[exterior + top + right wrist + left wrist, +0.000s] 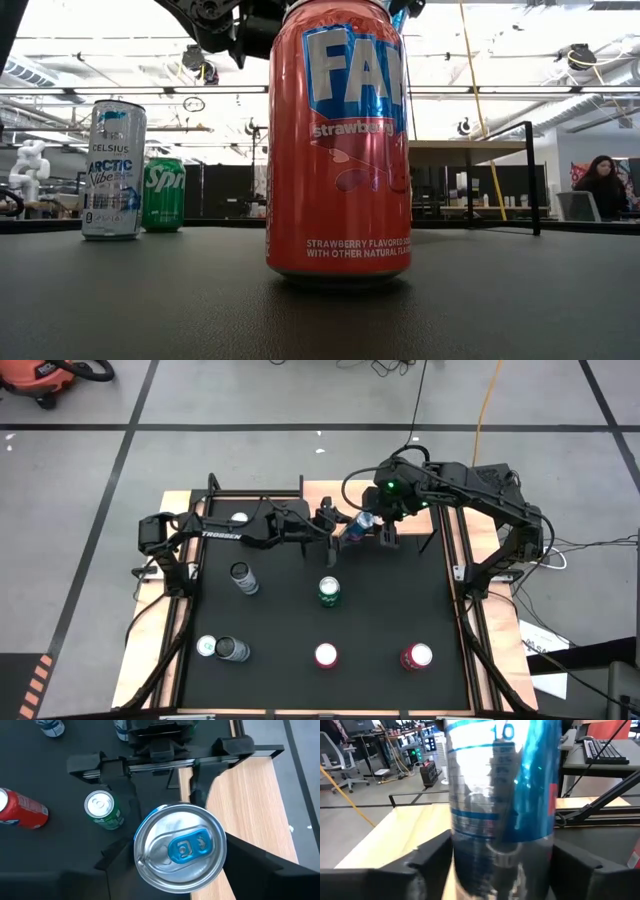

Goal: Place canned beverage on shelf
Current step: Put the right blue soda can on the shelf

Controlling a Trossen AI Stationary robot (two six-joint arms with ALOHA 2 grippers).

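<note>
The robot's right gripper points down over the top of the blue-and-silver can, so it should open and grab the can's body (353,531) from the side before shelving the can.
A blue-and-silver can (362,523) hangs in the air over the table's far edge, between my two grippers. My left gripper (340,528) reaches in level from the left and is shut on it; the can fills the left wrist view (500,795). My right gripper (378,528) comes down from above and is shut on it too; its wrist view shows the can's top with a blue tab (181,849). The shelf, a light-wood board (250,810) on black legs (527,180), lies just beyond the can. My left gripper pinches the can's body (462,845) between its two fingers (427,857), one on each side. The fingers come in level from the table's left. The can stands about upright, clear of the table. My right gripper pinches the can's upper wall just below the rim (220,845) between its two fingers (250,857). The fingers point down from above. The can hangs below them, its top up.
Several cans stand on the black table: a green one (329,591), a red one (326,655) close to the low camera (338,140), another red one (416,656), and silver and white ones at the left (243,578) (232,650). A person sits far behind the table (600,185).
</note>
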